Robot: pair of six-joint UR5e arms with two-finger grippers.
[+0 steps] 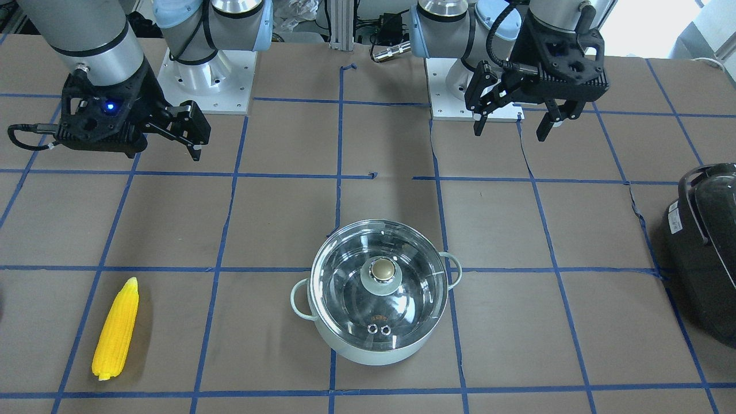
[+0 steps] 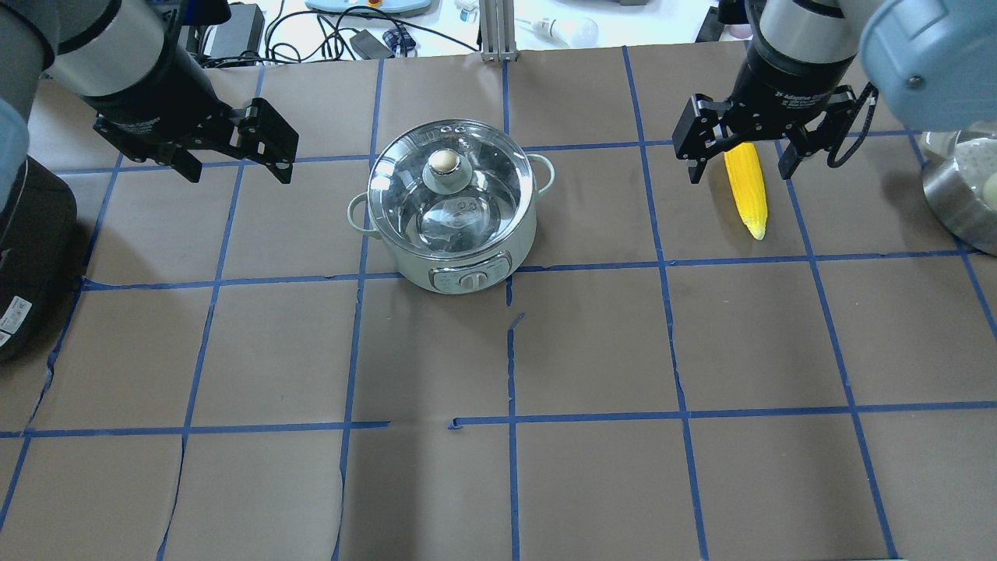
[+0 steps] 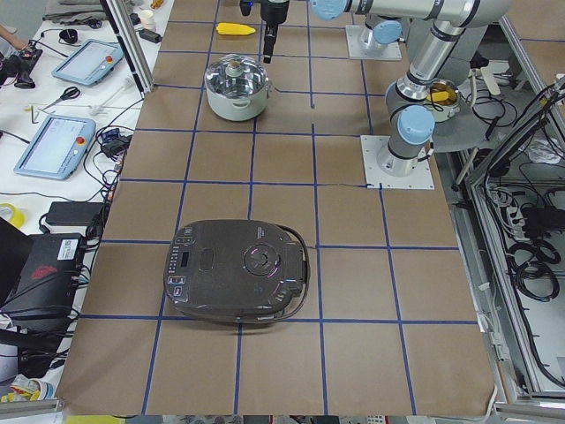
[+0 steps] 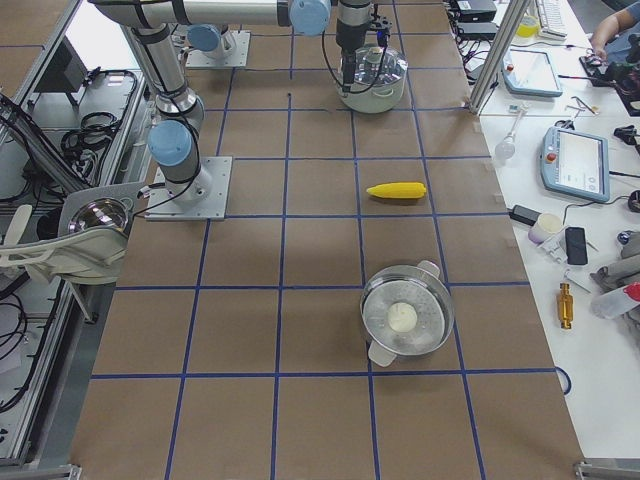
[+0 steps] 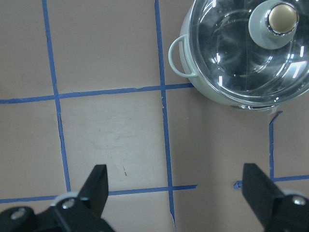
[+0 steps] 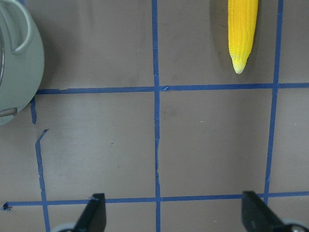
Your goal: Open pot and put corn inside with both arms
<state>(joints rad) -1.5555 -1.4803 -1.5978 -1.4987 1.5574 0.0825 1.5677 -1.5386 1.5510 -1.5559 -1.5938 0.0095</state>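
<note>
I need to move my left gripper to the glass lid's brass knob (image 1: 382,269) (image 5: 283,19) next and close it there, because the pot has to be opened for the corn.
The pale mint-green pot (image 2: 452,234) stands mid-table with its glass lid (image 2: 467,202) on, brass knob (image 2: 442,161) up; it also shows in the front view (image 1: 379,339). The yellow corn (image 2: 746,191) lies flat on the table to the pot's right in the overhead view; it also shows in the front view (image 1: 117,329). My left gripper (image 2: 234,167) is open and empty, in the air to the left of the pot. My right gripper (image 2: 740,171) is open and empty, hovering high, short of the corn's thin tip. The left wrist view shows the pot (image 5: 246,53), the right wrist view the corn (image 6: 242,31).
A black glossy appliance (image 2: 31,257) with a handle sits at the table's left edge in the overhead view. A steel bowl (image 2: 962,195) with something white inside stands at the right edge. Blue tape lines grid the brown table surface (image 2: 592,343).
</note>
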